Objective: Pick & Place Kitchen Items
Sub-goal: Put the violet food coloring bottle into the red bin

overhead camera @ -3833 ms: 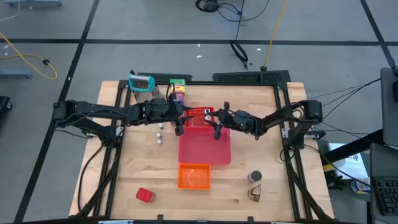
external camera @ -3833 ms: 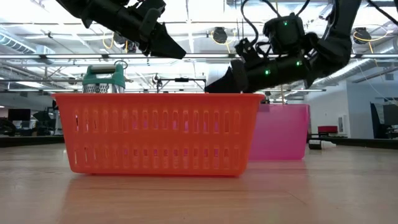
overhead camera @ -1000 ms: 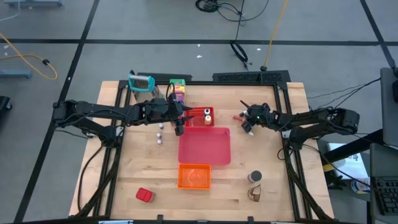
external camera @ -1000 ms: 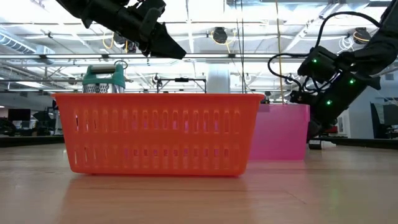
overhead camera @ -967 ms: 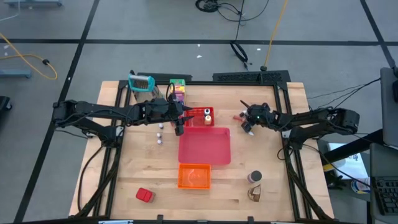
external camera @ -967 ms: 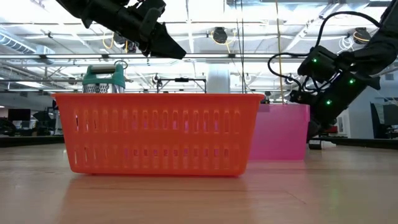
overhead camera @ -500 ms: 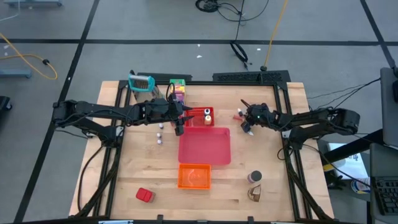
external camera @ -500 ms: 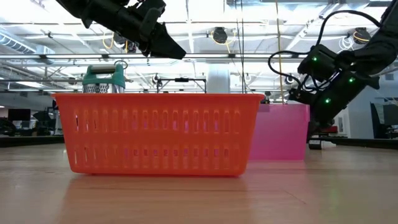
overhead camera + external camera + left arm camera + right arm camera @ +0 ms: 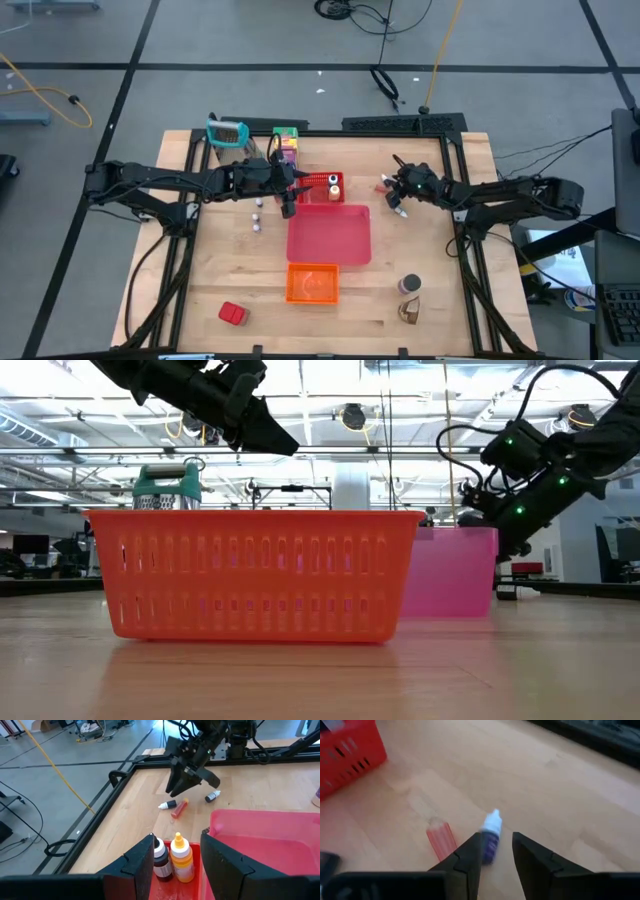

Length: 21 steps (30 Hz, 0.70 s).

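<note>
The purple bottle is lying flat, while the bottles in the red basket stand upright. My right gripper should grip its body [image 9: 490, 847] and offer its cap to my left gripper.
My right gripper [image 9: 395, 197] hovers open, tilted down, over small bottles lying on the wood right of the little red basket [image 9: 322, 185]. A purple bottle with a white cap [image 9: 491, 837] lies on its side on the table, ahead of my right gripper [image 9: 496, 835] and in line with the gap between its fingers. A clear red bottle [image 9: 440, 840] lies beside it. Whether a finger touches the purple bottle, I cannot tell. My left gripper [image 9: 177, 836] hangs open above the red basket, where a dark bottle [image 9: 160, 857] and an orange one [image 9: 182, 860] stand upright.
A pink-red tray [image 9: 340, 240] lies mid-table, with an orange basket [image 9: 312, 283] at its near side. The teal-handled grater [image 9: 228, 133] and stacked food boxes [image 9: 286, 143] stand at the far left. Three tiny shakers [image 9: 257, 214], a red block [image 9: 232, 314], a jar [image 9: 410, 285] and a brown piece [image 9: 410, 311] are scattered about.
My right gripper has moved across from over the tray to above the lying bottles, and has come down. The bottles on the table lie where they were.
</note>
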Each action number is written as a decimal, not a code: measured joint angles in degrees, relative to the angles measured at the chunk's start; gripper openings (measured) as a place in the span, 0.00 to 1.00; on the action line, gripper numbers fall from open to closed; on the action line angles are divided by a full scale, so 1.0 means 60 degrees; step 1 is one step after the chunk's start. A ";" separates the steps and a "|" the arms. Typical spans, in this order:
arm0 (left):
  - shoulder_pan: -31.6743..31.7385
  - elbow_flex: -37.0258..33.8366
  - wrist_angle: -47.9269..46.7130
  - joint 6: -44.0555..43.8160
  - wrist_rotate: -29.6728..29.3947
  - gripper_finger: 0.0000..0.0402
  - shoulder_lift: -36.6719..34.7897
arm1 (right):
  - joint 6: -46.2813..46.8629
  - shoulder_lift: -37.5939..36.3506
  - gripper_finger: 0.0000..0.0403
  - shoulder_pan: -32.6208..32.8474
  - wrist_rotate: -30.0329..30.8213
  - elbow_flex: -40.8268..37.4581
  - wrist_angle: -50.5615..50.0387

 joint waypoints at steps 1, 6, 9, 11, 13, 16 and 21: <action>0.0000 0.0000 0.0000 0.0003 0.0000 0.40 0.0000 | 0.0049 0.0072 0.27 0.0000 -0.0003 -0.0004 -0.0003; 0.0001 0.0000 0.0002 0.0018 0.0000 0.40 -0.0002 | 0.0246 0.0314 0.32 0.0015 -0.0028 -0.0001 0.0717; 0.0002 0.0000 -0.0001 0.0018 0.0001 0.40 0.0000 | 0.0246 0.0350 0.34 0.0015 -0.0027 0.0000 0.0782; 0.0000 0.0000 0.0000 0.0016 0.0000 0.40 0.0000 | 0.0323 0.0350 0.36 0.0015 -0.0028 0.0000 0.0745; 0.0003 0.0000 -0.0001 0.0015 0.0000 0.40 0.0000 | 0.0468 0.0355 0.37 0.0015 -0.0028 0.0000 0.0723; 0.0000 0.0000 0.0003 0.0015 0.0000 0.40 0.0000 | 0.0508 0.0510 0.37 0.0018 -0.0030 0.0000 0.0755; 0.0000 0.0000 0.0003 0.0003 0.0004 0.40 0.0000 | 0.0683 0.1148 0.37 0.0018 -0.0033 0.0000 0.1077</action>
